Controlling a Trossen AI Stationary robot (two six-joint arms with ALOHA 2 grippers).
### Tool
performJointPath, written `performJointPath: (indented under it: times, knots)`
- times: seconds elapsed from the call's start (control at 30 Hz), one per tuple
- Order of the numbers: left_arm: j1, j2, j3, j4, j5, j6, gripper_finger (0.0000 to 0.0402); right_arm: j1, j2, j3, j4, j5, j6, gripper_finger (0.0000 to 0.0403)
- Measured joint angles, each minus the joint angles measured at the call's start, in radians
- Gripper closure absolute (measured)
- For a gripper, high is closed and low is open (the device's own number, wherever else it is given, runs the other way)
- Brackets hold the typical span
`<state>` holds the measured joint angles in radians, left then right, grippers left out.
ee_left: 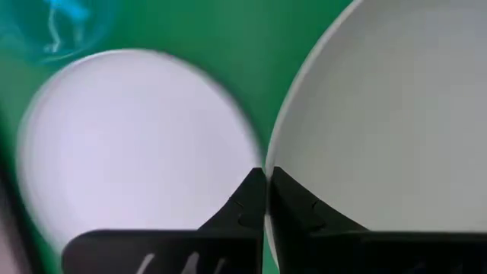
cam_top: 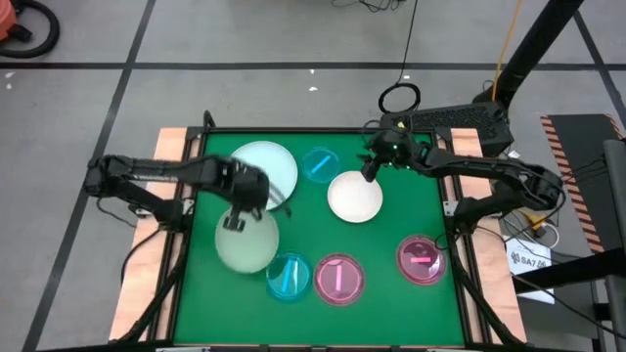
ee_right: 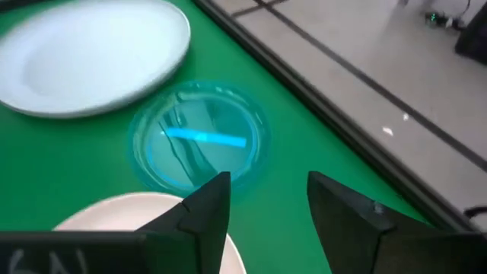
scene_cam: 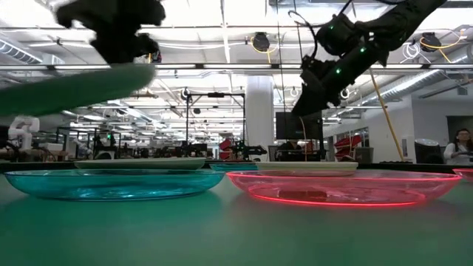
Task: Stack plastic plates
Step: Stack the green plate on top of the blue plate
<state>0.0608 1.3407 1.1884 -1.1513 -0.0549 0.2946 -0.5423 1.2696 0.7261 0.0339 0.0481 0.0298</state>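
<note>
The pale green plate will come to rest on the middle of the pale blue plate (cam_top: 260,176) (ee_left: 143,154), where my left gripper needs to let go of it to stack the plastic plates.
My left gripper (cam_top: 235,222) is shut on a pale green plate (cam_top: 247,244) and holds it above the table's near left part; the low view shows the plate (scene_cam: 66,87) raised and tilted. A pale blue plate (cam_top: 266,166) lies flat beyond it, also seen under the left wrist (ee_left: 129,144). My right gripper (cam_top: 371,170) hovers open over the far edge of a white plate (cam_top: 354,197), touching nothing. A small cyan plate (ee_right: 199,137) rests on the mat just ahead of the right gripper (ee_right: 266,199). My left gripper pinches the pale green plate by its rim (ee_left: 280,141), one finger on each face, at the edge nearest the pale blue plate. The fingers (ee_left: 243,202) come from above. The plate is lifted clear of the table and tilts.
Along the near edge lie a second cyan plate (cam_top: 289,277) and a pink plate (cam_top: 338,279); another pink plate (cam_top: 422,259) sits near the right side. All rest flat on the green mat (cam_top: 391,293), which has a raised border. The middle of the mat is bare.
</note>
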Motion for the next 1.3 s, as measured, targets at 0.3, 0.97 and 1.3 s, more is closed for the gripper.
performJointPath:
  times: [0.3, 0.97, 1.3]
  knots:
    - [0.474, 0.017, -0.004, 0.217, 0.005, -0.021, 0.0394, 0.0, -0.03, 0.0, -0.022, -0.027, -0.017, 0.0234]
    - [0.856, 0.315, -0.005, 0.219, 0.159, -0.012, 0.0394, 0.0, -0.03, 0.0, -0.038, -0.027, -0.023, 0.0234]
    - [0.855, 0.341, -0.005, 0.22, 0.134, 0.01, 0.037, 0.0, -0.029, 0.0, -0.039, -0.025, -0.023, 0.0234]
